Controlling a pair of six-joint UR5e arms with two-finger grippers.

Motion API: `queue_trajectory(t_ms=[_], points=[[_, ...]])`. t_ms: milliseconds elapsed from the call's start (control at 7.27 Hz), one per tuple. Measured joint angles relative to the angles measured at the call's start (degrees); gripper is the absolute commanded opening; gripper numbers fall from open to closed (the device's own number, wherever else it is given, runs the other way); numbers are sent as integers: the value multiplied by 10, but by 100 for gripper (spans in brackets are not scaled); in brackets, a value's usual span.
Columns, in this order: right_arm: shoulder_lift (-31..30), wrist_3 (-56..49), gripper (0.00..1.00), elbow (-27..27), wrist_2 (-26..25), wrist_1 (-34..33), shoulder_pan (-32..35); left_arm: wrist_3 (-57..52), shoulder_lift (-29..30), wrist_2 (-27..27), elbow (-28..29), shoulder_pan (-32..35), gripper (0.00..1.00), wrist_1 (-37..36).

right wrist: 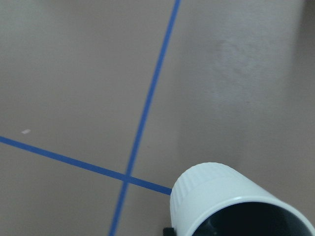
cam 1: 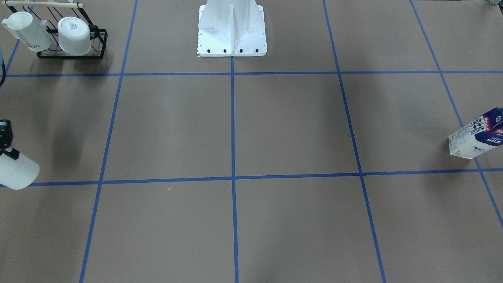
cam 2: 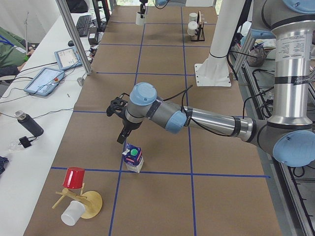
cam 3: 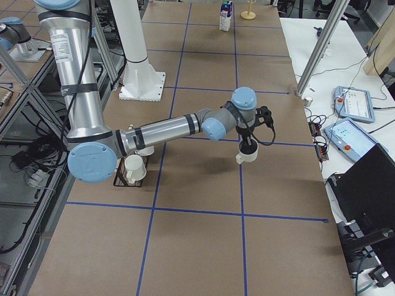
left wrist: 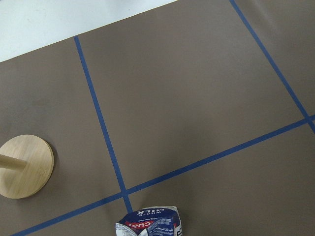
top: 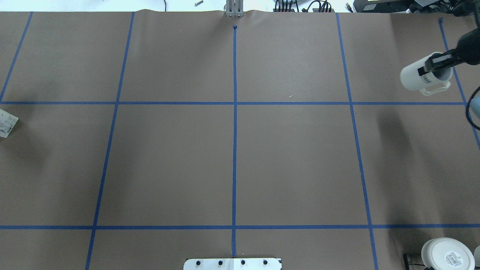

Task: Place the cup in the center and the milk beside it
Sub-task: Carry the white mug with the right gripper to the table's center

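Observation:
Next, my right gripper lets go of the cup on the blue line from the robot base, midway [cam 1: 234,131] between crossings.
The cup [top: 420,77], a white mug with a loop handle, hangs tilted in the air over the table's far right part, held by its rim in my right gripper [top: 435,65]. It also shows in the front view [cam 1: 15,171], the right side view [cam 3: 247,153] and the right wrist view [right wrist: 231,201]. The milk [cam 2: 133,158] stands upright near the table's left end, and shows too in the front view [cam 1: 477,133] and the left wrist view [left wrist: 150,223]. My left gripper [cam 2: 120,132] hovers just above and beyond it; I cannot tell if it is open. The center [top: 234,165] is bare.
A black rack [cam 1: 72,53] near the robot's right holds a lettered white cup [cam 1: 29,33] and a wider cup [cam 1: 74,35] with a labelled base. A wooden stand [cam 2: 91,204] with a red cup [cam 2: 74,177] is past the milk. The robot base [cam 1: 232,29] is at mid-table.

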State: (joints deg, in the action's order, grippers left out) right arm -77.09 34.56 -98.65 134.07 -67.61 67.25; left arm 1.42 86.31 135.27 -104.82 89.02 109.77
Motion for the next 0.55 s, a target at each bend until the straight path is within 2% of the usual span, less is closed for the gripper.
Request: queue_trajectory(t_ms=[138, 275, 550], points=[[47, 108, 0, -7, -33, -3, -63, 0, 0, 0, 0, 0, 99, 0], [97, 197, 0, -9, -99, -27, -136, 1, 0, 0, 1, 0, 99, -1], [214, 296, 0, -6, -225, -176, -259, 1, 0, 0, 3, -1, 99, -1]])
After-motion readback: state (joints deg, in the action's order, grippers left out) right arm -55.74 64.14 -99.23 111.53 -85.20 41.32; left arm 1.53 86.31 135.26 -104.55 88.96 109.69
